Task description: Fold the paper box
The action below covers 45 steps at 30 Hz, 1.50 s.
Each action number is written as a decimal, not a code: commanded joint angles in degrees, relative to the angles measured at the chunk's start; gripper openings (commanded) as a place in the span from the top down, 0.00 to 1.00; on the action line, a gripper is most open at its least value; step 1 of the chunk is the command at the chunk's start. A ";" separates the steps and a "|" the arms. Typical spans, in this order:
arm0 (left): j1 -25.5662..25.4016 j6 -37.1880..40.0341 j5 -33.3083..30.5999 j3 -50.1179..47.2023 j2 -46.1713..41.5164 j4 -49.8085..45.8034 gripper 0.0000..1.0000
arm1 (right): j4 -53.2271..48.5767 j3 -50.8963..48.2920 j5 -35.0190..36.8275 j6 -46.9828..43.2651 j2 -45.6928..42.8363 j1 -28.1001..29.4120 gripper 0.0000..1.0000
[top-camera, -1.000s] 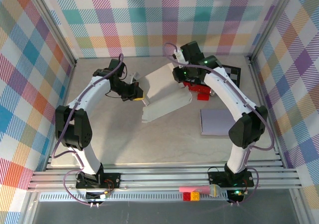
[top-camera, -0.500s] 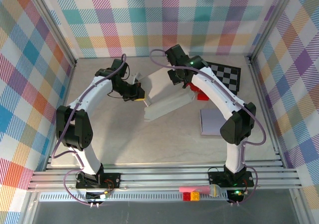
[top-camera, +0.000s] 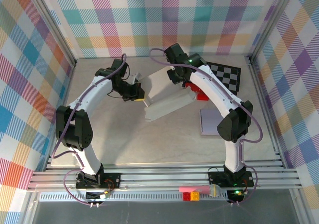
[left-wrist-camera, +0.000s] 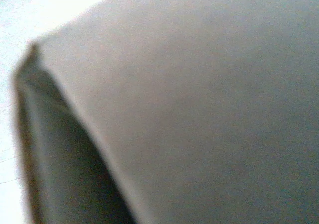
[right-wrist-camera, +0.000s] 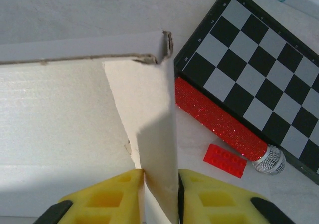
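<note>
I need to retake the upright flap (right-wrist-camera: 157,127) with my right gripper and swing the paper box square and clear, because it lies crooked with its corner beside the red microphone.
The white paper box (top-camera: 167,102) lies half folded in the middle of the table, one panel raised. My right gripper (top-camera: 175,80) hangs over its far right corner. In the right wrist view the yellow fingers (right-wrist-camera: 107,201) sit on either side of an upright flap (right-wrist-camera: 157,109), still open around it. My left gripper (top-camera: 141,98) is pressed shut against the box's left edge. In the left wrist view the blurred cardboard of the box (left-wrist-camera: 199,84) is very close to the camera and hides the fingers.
A chessboard (top-camera: 227,74) lies at the back right. A red glitter microphone (right-wrist-camera: 219,119) and a red brick (right-wrist-camera: 225,161) lie beside the box. A lavender sheet (top-camera: 212,122) is on the right. Small bricks (top-camera: 194,194) rest on the front rail.
My right arm has swung left over the box's far corner and uncovered the chessboard. The box has shifted slightly. The left arm has barely moved.
</note>
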 commanded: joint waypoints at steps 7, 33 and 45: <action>-1.06 2.13 1.52 1.77 -2.40 -0.85 1.00 | -1.25 2.94 -4.51 1.35 1.43 -0.90 0.71; -3.79 -4.19 -0.24 0.65 -3.80 1.52 1.00 | -13.19 13.25 39.29 12.50 11.29 6.59 1.00; -4.14 -4.99 -0.03 0.01 -3.86 2.64 1.00 | -7.81 13.34 17.73 7.77 7.79 6.99 0.97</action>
